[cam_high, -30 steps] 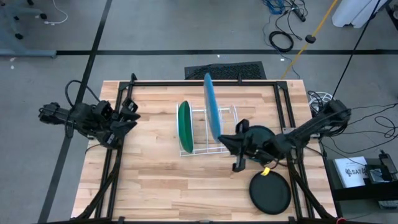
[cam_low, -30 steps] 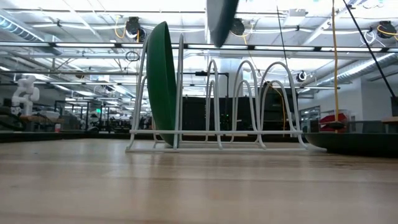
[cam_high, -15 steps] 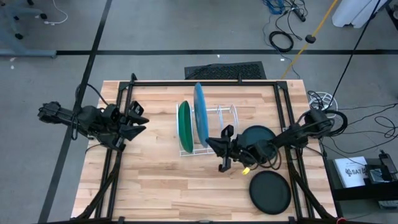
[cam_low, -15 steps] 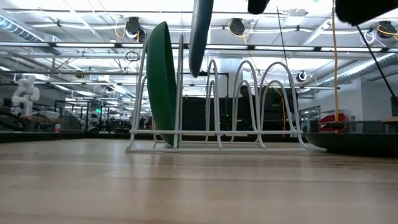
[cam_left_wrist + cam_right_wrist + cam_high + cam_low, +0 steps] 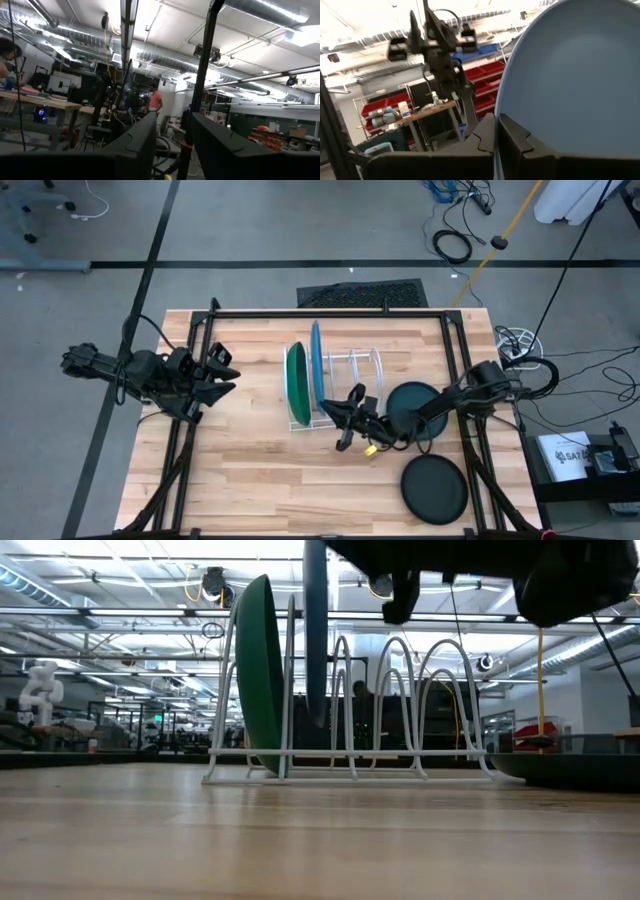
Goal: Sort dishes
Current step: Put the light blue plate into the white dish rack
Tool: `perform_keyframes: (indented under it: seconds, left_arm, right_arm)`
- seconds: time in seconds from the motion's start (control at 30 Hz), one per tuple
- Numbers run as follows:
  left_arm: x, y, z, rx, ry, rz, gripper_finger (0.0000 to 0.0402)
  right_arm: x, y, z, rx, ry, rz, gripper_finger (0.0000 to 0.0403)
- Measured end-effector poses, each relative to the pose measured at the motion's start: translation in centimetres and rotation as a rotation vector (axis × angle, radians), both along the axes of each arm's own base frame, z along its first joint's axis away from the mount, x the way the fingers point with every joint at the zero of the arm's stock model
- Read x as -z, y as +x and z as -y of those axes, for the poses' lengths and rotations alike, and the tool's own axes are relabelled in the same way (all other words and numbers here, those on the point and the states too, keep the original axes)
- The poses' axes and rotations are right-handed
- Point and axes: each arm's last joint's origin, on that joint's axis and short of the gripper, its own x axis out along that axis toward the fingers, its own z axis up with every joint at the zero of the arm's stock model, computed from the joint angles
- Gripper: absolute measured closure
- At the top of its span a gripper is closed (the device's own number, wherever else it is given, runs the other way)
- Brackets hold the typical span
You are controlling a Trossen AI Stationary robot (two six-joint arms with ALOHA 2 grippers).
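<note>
My right gripper has the light blue plate. It will let go of it in the white wire rack's slot [image 5: 320, 372] beside the green plate.
The large light blue plate [image 5: 317, 370] stands on edge in the white wire rack [image 5: 358, 370], in the slot just right of the large green plate [image 5: 296, 383], which stands on its edge in the rack's leftmost slot. My right gripper [image 5: 340, 412] is shut on the blue plate. In the low view the blue plate [image 5: 316, 640] ends a little above the rack's base wire [image 5: 350, 754]. The dark teal plate [image 5: 412, 405] and the black plate [image 5: 434, 488] lie flat on the table at the right. My left gripper [image 5: 224, 373] is open and empty, left of the rack. My right gripper pinches the blue plate's rim [image 5: 496, 122] between its two fingers, one finger on each face, at the plate's near side. The fingers come from the table's right and near side, roughly level. The plate stands upright on edge between the rack's wires, its lower edge [image 5: 316, 720] above the base wire.
The rack has free slots [image 5: 365, 370] to the right of the blue plate. Black frame rails [image 5: 330, 313] run along the table's far, left and right sides. Bare wood [image 5: 270, 470] lies in front of the rack.
My right gripper has gone toward the table's left edge and down with the blue plate. The plate has come from high above the rack's middle down into the slot next to the green plate, staying on edge. My left gripper has shifted a little toward the rack.
</note>
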Motion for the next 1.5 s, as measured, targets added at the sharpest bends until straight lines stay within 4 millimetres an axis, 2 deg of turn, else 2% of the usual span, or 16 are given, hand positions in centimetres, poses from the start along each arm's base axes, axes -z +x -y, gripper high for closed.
perform_keyframes:
  seconds: [0.27, 0.7, 0.87, 1.27, 1.5]
  left_arm:
    - [0.0, 0.0, 0.0, 0.01, -0.019, -0.003, 0.0267]
    - [0.0, 0.0, 0.0, 0.012, -0.023, -0.003, 0.0267]
    - [0.0, 0.0, 0.0, 0.012, -0.023, -0.003, 0.0267]
    - [0.0, 0.0, 0.0, 0.013, -0.022, -0.004, 0.0267]
    - [0.0, 0.0, 0.0, 0.012, -0.021, -0.007, 0.0267]
  right_arm:
    - [2.9, 1.0, 0.5, -0.003, 0.044, -0.055, 0.0403]
    - [3.9, 1.1, 0.6, 0.038, 0.033, -0.127, 0.0399]
    - [3.9, 1.2, 0.6, 0.033, 0.051, -0.12, 0.0375]
    - [3.4, 0.9, 0.2, 0.026, 0.076, -0.068, 0.029]
    - [2.7, 0.6, -0.2, 0.025, 0.048, -0.062, 0.0263]
